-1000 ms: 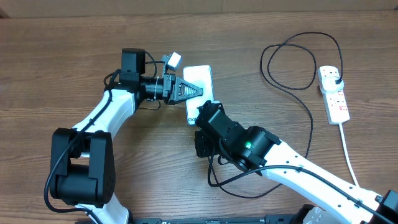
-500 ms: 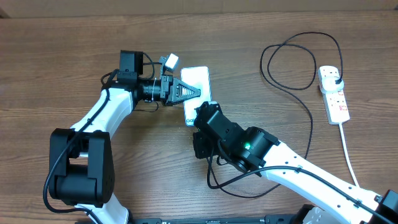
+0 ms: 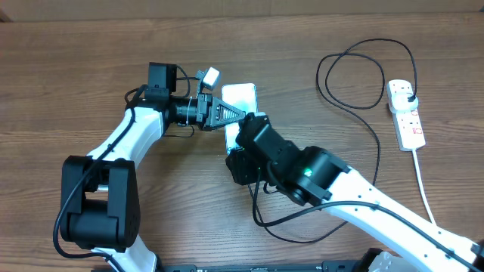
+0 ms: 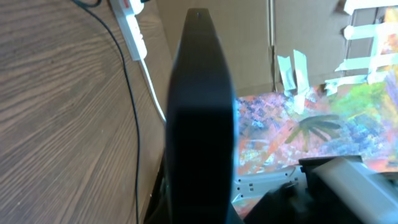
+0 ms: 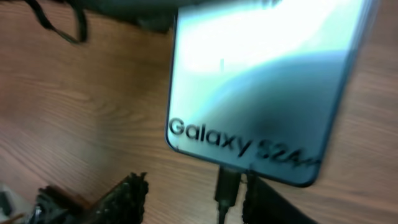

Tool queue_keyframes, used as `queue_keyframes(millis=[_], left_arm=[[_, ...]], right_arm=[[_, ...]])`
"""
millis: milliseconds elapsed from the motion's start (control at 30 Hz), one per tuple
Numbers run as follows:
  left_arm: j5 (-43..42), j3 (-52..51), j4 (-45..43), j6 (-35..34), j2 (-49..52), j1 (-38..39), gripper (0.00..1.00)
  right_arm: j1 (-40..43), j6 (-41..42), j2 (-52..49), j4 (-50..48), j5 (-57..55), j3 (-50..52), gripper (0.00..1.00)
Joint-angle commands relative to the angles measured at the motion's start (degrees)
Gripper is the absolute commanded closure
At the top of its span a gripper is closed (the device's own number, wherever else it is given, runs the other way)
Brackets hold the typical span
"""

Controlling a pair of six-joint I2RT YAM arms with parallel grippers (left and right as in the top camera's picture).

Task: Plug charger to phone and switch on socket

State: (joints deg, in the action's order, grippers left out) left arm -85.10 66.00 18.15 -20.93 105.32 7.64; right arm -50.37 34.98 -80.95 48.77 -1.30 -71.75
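Next, the left gripper will release the phone flat on the wooden table [image 3: 263, 137], clear of my right gripper's fingers.
The phone [image 5: 261, 81] is held above the wooden table, pale blue screen up, with "Galaxy S24" printed near its bottom edge. The charger's connector tip [image 5: 227, 185] is in the phone's bottom edge. My right gripper [image 5: 199, 200] is open around that tip, its fingers [image 5: 124, 199] apart and not squeezing it. The right wrist covers the lower part of the phone [image 3: 242, 94] in the overhead view. My left gripper [image 3: 239, 115] is shut, holding the phone by its left side. The charger cable [image 3: 376, 128] loops away to its white plug [image 3: 409, 94] in the white socket [image 3: 406, 115].
The socket's thick white cord [image 3: 425, 189] runs down the right side toward the table's front edge. The socket [image 4: 132, 28] and thin cable [image 4: 134, 124] also show in the left wrist view, with a cardboard wall [image 4: 249, 37] behind.
My right gripper has opened and let go of the connector, which stays in the phone. The right wrist has shifted slightly up and left over the phone. The left arm has hardly moved.
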Motion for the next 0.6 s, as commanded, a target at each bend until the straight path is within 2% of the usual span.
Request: queue_keyframes(millis=[0, 133, 267, 333, 467, 567], left_arm=[[2.71, -0.37, 0.0, -4.07, -0.07, 1.18, 0.96], [10.73, -0.37, -0.63, -12.44, -0.07, 2.32, 0.96], [20.79, -0.35, -3.28, -15.3, -0.07, 4.87, 0.96], [24.94, -0.35, -3.96, -15.26, -0.07, 6.45, 0.96], [31.61, -0.35, -4.7, -11.93, -0.04, 9.77, 0.94], [32.85, -0.35, -4.63, -8.9, 0.33, 11.54, 0.92]], right_arm=[[0.61, -0.92, 3.65, 3.89, -3.13, -5.81, 0.31], [0.61, -0.66, 6.43, 12.85, -3.1, -10.25, 0.22], [0.61, -0.42, 10.27, 20.65, -3.13, -13.9, 0.1], [0.61, -0.44, 12.98, 23.19, -3.15, -14.88, 0.0], [0.61, -0.42, 19.63, 23.8, -3.58, -15.23, 0.0], [0.61, -0.44, 23.89, 23.85, -5.62, -15.23, 0.0]])
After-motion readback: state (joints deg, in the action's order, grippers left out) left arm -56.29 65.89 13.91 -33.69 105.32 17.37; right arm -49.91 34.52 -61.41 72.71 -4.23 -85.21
